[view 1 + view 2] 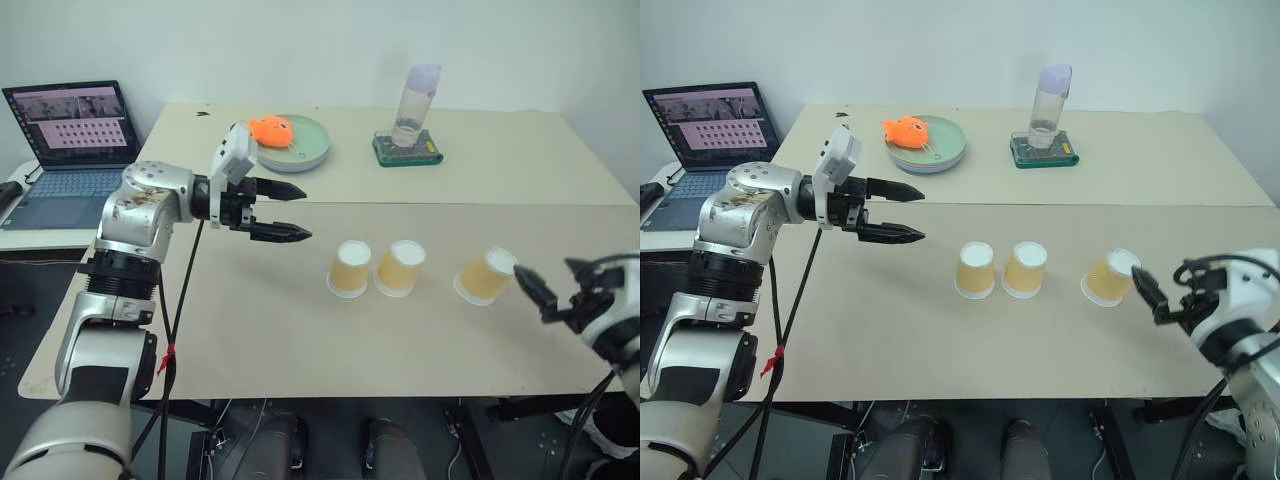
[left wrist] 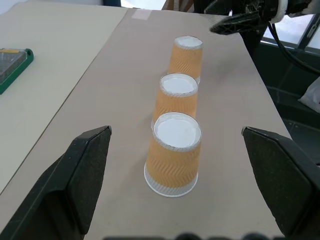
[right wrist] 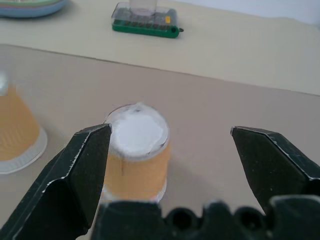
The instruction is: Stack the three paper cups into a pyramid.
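Observation:
One paper cup stands apart from the others. My right gripper will next close on the sides of the paper cup (image 1: 486,273) (image 3: 137,172).
Three paper cups stand upside down in a row on the tan table: the left cup (image 1: 349,268) and the middle cup (image 1: 400,267) close together, the right cup (image 1: 485,277) apart from them. My left gripper (image 1: 307,212) hovers open above the table, left of the row, pointing along it; in its wrist view the nearest cup (image 2: 172,155) sits between the fingers' lines but well ahead. My right gripper (image 1: 550,278) is open just right of the right cup (image 3: 137,155), fingers level with it and not touching.
A laptop (image 1: 70,140) stands on a side table at the far left. At the back are a green plate (image 1: 305,148) with an orange toy fish (image 1: 270,130) and a clear bottle (image 1: 415,100) on a green base (image 1: 408,152).

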`<state>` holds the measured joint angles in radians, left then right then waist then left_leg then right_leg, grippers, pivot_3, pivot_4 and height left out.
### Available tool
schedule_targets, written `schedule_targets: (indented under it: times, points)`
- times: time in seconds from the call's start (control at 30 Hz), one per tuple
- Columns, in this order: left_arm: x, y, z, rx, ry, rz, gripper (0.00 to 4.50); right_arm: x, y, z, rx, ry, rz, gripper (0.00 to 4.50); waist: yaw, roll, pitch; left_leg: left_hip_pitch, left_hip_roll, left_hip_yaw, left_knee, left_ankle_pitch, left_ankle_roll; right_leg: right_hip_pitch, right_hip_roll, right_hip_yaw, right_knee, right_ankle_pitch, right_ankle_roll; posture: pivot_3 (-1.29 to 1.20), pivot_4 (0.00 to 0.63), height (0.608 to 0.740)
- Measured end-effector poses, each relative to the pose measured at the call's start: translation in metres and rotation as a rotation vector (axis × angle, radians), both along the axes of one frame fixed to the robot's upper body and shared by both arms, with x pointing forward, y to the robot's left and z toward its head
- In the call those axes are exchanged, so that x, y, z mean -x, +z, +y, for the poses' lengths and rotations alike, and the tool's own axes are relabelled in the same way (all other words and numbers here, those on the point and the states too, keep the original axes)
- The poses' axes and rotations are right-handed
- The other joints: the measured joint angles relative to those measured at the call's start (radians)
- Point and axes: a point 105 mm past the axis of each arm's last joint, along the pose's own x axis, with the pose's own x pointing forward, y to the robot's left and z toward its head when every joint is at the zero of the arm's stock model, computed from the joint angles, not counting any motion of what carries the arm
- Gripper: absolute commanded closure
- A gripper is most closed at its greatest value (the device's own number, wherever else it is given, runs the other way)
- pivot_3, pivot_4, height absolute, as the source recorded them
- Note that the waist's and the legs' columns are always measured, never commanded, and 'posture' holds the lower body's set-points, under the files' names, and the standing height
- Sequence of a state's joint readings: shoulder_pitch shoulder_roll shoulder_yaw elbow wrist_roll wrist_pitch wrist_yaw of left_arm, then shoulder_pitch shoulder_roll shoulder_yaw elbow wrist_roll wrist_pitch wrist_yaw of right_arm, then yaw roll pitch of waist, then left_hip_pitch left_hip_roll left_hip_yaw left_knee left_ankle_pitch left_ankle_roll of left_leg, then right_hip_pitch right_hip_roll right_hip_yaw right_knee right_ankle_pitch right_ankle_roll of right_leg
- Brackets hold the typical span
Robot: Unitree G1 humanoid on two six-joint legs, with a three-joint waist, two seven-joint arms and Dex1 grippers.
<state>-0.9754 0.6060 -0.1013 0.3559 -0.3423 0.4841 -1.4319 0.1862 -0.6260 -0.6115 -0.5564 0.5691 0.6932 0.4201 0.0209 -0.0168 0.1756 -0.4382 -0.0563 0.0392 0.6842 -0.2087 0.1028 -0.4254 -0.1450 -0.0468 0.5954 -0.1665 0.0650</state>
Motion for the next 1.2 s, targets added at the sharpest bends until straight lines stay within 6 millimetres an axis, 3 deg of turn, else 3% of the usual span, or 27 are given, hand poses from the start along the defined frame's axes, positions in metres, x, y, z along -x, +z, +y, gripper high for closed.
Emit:
schedule_targets:
  times: [0.13,0.27,0.47,0.8,1.07,1.2]
  points:
    - [0.0,0.0,0.001,-0.001,0.002,-0.001,0.05,0.009,-0.02,0.004,-0.012,-0.005,0.073,0.0,0.0,0.0,0.0,0.0,0.0,0.0,0.0,-0.001,-0.001,0.0,0.0,0.0,0.0,0.0,0.0,0.0,0.15,0.74]
    - [0.0,0.0,0.0,-0.001,0.001,-0.002,0.05,-0.001,-0.03,0.005,-0.005,-0.02,0.091,0.0,-0.008,0.0,0.0,0.0,0.0,0.0,0.0,0.0,-0.001,0.0,0.0,0.001,0.0,0.0,0.0,0.0,0.15,0.74]
    - [-0.001,0.001,0.0,0.001,0.012,-0.008,0.05,-0.032,-0.027,-0.007,-0.02,-0.108,0.01,0.0,-0.009,0.001,0.0,0.0,0.0,0.0,0.0,0.0,-0.001,-0.001,0.001,0.001,0.0,0.0,0.0,0.0,0.15,0.74]
    - [0.0,0.001,0.001,-0.006,0.029,-0.015,0.05,-0.045,-0.031,0.008,-0.043,-0.044,0.014,0.0,-0.008,0.001,0.0,0.0,0.0,0.0,0.0,0.0,-0.001,-0.001,0.001,0.001,0.0,0.0,0.0,0.0,0.15,0.74]
    - [0.001,-0.002,0.004,-0.007,0.043,-0.009,0.05,-0.069,-0.03,0.024,-0.052,-0.001,-0.004,0.0,-0.01,0.001,0.0,0.0,0.0,0.0,0.0,0.001,-0.001,-0.002,0.001,0.001,0.001,0.0,0.0,0.0,0.15,0.74]
    - [0.001,-0.001,0.004,-0.009,0.043,-0.017,0.05,-0.078,-0.031,0.022,-0.06,-0.011,-0.012,0.0,-0.009,0.001,0.0,0.0,-0.001,0.0,-0.001,0.001,-0.001,-0.001,0.001,0.001,0.001,0.0,0.0,0.0,0.15,0.74]
